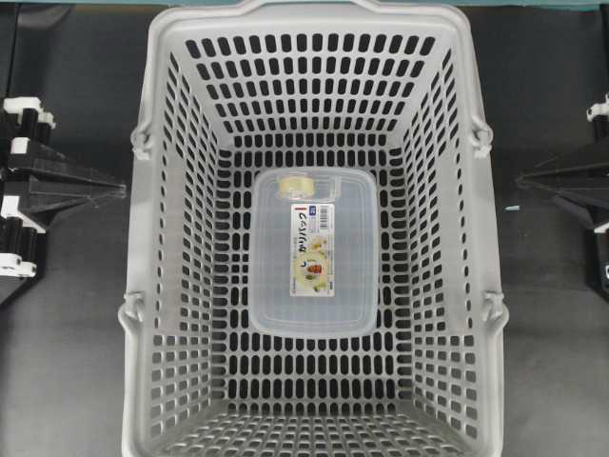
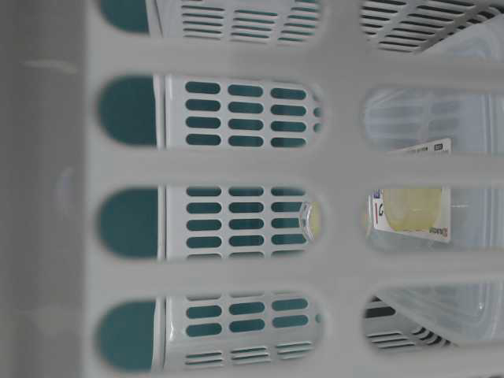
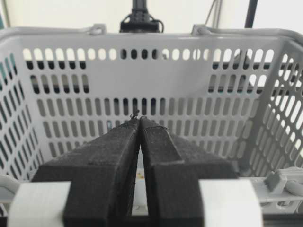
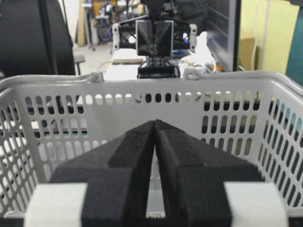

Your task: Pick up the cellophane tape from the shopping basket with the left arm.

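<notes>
The loose ring lies over the clear box's printed label, and my left gripper needs to close on the outer edge of the cellophane tape [image 1: 310,272].
The cellophane tape [image 1: 297,184] is a small pale yellowish roll lying on the far end of a clear box inside the shopping basket [image 1: 135,238]. My left gripper [image 1: 119,188] is shut and empty, outside the basket's left wall and level with the tape. In the left wrist view its black jaws [image 3: 139,119] meet at the tips and point at the basket wall [image 3: 156,38]. My right gripper [image 1: 521,179] is shut and empty outside the right wall; in the right wrist view [image 4: 155,122] its tips touch. The tape is hidden in both wrist views.
A clear rectangular box with a printed label [image 1: 312,252] lies on the basket floor under the tape and also shows in the table-level view [image 2: 425,118]. The basket's tall slotted walls stand between both grippers and the inside. Dark table lies on either side.
</notes>
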Tool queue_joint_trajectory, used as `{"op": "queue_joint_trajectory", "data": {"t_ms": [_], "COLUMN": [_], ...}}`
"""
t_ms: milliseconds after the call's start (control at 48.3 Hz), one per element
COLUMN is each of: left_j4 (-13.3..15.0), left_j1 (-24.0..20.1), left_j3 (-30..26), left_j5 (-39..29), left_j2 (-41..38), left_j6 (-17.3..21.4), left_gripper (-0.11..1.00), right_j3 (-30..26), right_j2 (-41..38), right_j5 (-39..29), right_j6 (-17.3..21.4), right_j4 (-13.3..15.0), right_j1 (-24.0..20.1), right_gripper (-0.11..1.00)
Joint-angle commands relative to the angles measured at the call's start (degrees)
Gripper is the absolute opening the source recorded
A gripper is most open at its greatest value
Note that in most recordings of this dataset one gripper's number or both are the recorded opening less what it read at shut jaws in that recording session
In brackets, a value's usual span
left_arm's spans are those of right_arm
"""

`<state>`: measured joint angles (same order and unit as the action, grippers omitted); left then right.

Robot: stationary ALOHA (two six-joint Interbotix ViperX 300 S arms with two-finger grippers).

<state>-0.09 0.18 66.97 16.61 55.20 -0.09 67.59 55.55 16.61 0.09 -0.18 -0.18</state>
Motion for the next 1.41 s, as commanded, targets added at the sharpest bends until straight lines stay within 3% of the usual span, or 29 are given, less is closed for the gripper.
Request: {"op": "queue_joint_trajectory", "data": {"t_ms": [0, 83, 269, 435, 663, 1077, 1202, 1388], "left_j4": [-2.37, -2.37, -2.37, -2.37, -2.46, -2.46, -2.37, -2.46], "left_j1": [0.00, 0.18, 1.76, 2.99, 4.04, 5.71, 5.80, 5.80], "left_j3": [-4.66, -9.40, -22.50, -32.87, -42.89, -58.54, -61.70, -64.69], "left_j5": [-3.87, -10.46, -31.20, -45.18, -54.32, -66.62, -70.40, -71.81], "left_j2": [-0.70, -1.67, -6.77, -14.85, -26.72, -44.21, -48.34, -53.26], "left_j6": [-1.85, -3.52, -5.19, -5.27, -5.19, -4.66, -4.66, -4.92], "left_gripper": [0.06, 0.00, 0.00, 0.00, 0.00, 0.00, 0.00, 0.01], "right_j3": [-1.05, -1.05, -1.49, -2.29, -2.90, -2.90, -2.90, -2.90], "right_j2": [-0.53, 0.18, 3.25, 5.80, 7.56, 8.00, 8.09, 8.17], "right_j5": [0.44, -0.26, -5.19, -11.95, -16.88, -17.14, -17.23, -17.31], "right_j6": [0.26, 0.26, 0.35, 0.35, 0.35, 0.35, 0.35, 0.26], "right_j4": [-0.09, -0.26, -0.26, -0.26, -0.26, -0.26, -0.26, -0.26], "right_j1": [0.00, 0.00, 0.00, -0.35, -1.67, -2.11, -2.11, -2.81], "right_gripper": [0.01, 0.01, -0.01, -0.01, -0.01, 0.01, 0.16, 0.66]}}
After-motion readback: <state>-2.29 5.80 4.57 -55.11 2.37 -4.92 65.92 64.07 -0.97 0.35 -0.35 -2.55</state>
